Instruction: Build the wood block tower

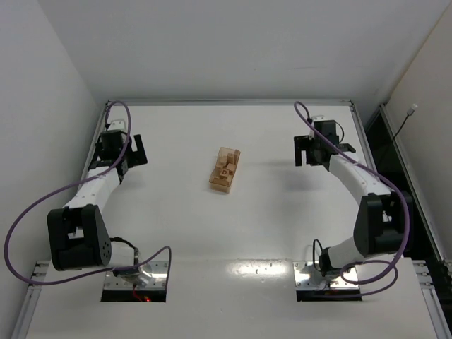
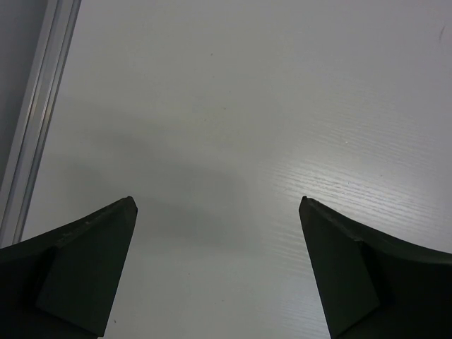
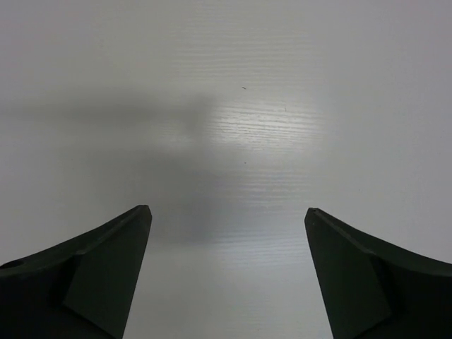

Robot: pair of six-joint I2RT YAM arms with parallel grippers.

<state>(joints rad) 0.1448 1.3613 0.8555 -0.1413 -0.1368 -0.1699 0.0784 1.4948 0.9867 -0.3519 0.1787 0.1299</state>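
The box holds the wood blocks. So my right gripper needs to close on the box's long rim (image 1: 231, 181) facing it, close to the box's near corner.
The wood blocks (image 1: 225, 170) are several small light-brown pieces packed in one narrow group at the middle of the white table; I cannot tell from above how high they stand. My left gripper (image 1: 135, 151) is open and empty at the far left, well apart from the blocks. My right gripper (image 1: 304, 150) is open and empty at the far right, also well apart. The left wrist view shows the open left gripper (image 2: 217, 205) over bare table. The right wrist view shows the open right gripper (image 3: 228, 210) over bare table. No block shows in either wrist view.
A metal rail (image 1: 226, 103) frames the table's far edge, and the left rail (image 2: 35, 127) runs close beside my left gripper. White walls stand on the left, back and right. Purple cables (image 1: 42, 205) loop off both arms.
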